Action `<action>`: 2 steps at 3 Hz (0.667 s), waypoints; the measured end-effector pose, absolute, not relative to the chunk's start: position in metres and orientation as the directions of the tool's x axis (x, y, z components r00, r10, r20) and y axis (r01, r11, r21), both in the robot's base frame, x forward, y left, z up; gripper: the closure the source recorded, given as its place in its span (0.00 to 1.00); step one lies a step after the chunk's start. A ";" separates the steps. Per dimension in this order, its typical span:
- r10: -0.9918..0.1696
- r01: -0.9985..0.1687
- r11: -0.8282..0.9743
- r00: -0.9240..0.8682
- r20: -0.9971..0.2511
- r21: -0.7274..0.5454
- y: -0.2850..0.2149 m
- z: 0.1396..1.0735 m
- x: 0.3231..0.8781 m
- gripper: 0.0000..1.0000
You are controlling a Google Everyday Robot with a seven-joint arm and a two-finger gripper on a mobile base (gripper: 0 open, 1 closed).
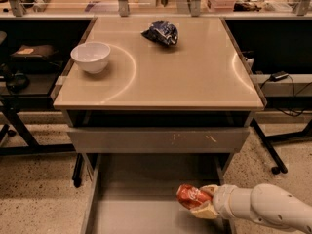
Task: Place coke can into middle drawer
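My gripper needs to set the coke can down and let go of it on the middle drawer's bottom [180, 198], between the drawer's centre and its side near my arm.
The coke can [191, 196] is orange-red with white markings and lies on its side, tilted, in my gripper [204, 203]. The gripper is shut on the can and holds it low over the right part of the middle drawer [131, 213]. That drawer is pulled out wide below the table, grey metal with a flat floor and thin side walls. My white arm [265, 209] reaches in from the lower right. I cannot tell whether the can touches the drawer floor.
A closed drawer with a scratched grey front [158, 139] sits above the open one. On the tan tabletop [195, 77] stand a white bowl [91, 56] at the left and a dark blue snack bag [161, 32] at the back. Black shelving flanks the table.
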State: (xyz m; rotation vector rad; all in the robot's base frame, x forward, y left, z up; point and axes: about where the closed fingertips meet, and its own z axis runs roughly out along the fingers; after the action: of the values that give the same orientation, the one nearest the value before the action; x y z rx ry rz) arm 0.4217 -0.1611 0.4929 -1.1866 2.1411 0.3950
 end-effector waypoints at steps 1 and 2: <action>-0.626 -0.835 0.547 -0.370 -0.686 -0.049 -0.154 0.465 0.433 1.00; -0.591 -0.826 0.560 -0.345 -0.729 -0.064 -0.143 0.424 0.450 1.00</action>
State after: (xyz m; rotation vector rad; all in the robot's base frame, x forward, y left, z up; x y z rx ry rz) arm 0.4503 -0.1430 0.4235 -1.1330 2.0675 0.4130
